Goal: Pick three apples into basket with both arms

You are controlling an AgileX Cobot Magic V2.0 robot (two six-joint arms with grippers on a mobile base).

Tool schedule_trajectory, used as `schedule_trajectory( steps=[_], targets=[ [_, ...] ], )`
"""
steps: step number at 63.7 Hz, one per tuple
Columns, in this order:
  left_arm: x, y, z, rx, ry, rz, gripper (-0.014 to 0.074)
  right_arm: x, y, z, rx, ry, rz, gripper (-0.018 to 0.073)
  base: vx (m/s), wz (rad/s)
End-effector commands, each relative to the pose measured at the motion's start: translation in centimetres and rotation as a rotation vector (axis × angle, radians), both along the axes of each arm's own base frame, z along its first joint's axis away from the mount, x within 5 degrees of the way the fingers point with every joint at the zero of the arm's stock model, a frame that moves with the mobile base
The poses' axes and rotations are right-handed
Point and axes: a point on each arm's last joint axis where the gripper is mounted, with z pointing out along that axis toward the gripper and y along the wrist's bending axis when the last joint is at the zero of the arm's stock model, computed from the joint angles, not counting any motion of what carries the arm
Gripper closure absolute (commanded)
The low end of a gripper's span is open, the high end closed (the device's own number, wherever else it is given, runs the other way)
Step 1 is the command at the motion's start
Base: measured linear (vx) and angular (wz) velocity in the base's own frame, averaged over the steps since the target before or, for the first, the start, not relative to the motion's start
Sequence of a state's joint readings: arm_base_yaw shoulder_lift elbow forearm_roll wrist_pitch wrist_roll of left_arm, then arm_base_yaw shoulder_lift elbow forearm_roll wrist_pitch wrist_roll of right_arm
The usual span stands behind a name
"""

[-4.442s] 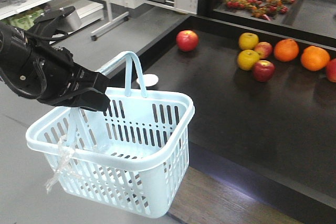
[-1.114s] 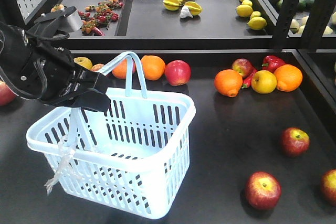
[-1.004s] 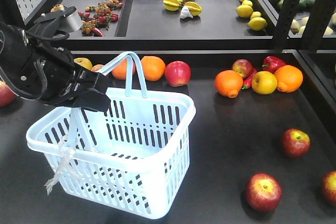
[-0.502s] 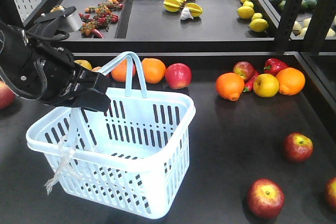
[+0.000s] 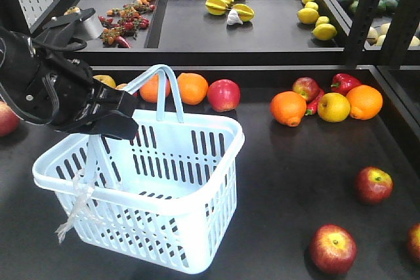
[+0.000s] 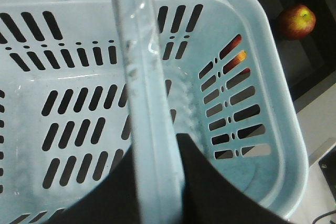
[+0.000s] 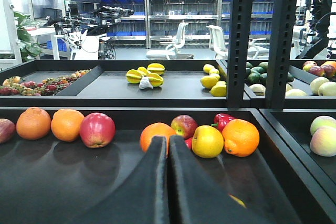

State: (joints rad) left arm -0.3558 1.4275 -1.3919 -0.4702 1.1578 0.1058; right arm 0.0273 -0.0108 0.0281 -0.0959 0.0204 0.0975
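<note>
My left gripper is going to let go of the pale blue basket on the dark counter [image 5: 207,196] between the oranges and red apples.
My left gripper [image 5: 121,121] is shut on one hoop handle of the pale blue basket [image 5: 197,117] and holds it above the dark counter, with a white string tag [image 5: 75,211] at its rim. In the left wrist view the handle [image 6: 144,77] runs between my fingers [image 6: 210,192], and the basket looks empty. Three red apples lie on the counter at the lower right [image 5: 374,184], [image 5: 333,248], [image 5: 415,240]; two show in the left wrist view [image 6: 297,22]. My right gripper [image 7: 168,140] is shut and empty, low over the counter, out of the front view.
At the back of the counter lie oranges [image 5: 191,87], a red apple [image 5: 224,94], another orange [image 5: 288,108], a yellow apple [image 5: 333,107], a red pepper [image 5: 344,83] and a small red apple [image 5: 306,88]. An upper shelf holds starfruit [image 5: 226,1] and lemons [image 5: 315,18]. A black post [image 5: 364,11] stands at the right.
The front view swung right to face this fruit counter. In the last second the fruit has drifted slightly right and down. The basket stays held in the same place in the view.
</note>
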Motion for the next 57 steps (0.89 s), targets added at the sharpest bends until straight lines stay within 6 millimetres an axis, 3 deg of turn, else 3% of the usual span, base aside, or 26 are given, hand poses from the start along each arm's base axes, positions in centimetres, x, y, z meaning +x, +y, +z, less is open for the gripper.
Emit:
schedule_trajectory(
  steps=[1,57],
  targets=[
    [-0.65,-0.17,2.03,-0.079,-0.07,0.017,0.0604,-0.07,0.03,0.19,-0.006,-0.067,0.001,0.0564,0.0,0.0],
    [-0.46,-0.21,1.98,-0.079,-0.081,0.019,0.0604,-0.07,0.03,0.19,-0.006,-0.067,0.001,0.0564,0.0,0.0]
  ],
)
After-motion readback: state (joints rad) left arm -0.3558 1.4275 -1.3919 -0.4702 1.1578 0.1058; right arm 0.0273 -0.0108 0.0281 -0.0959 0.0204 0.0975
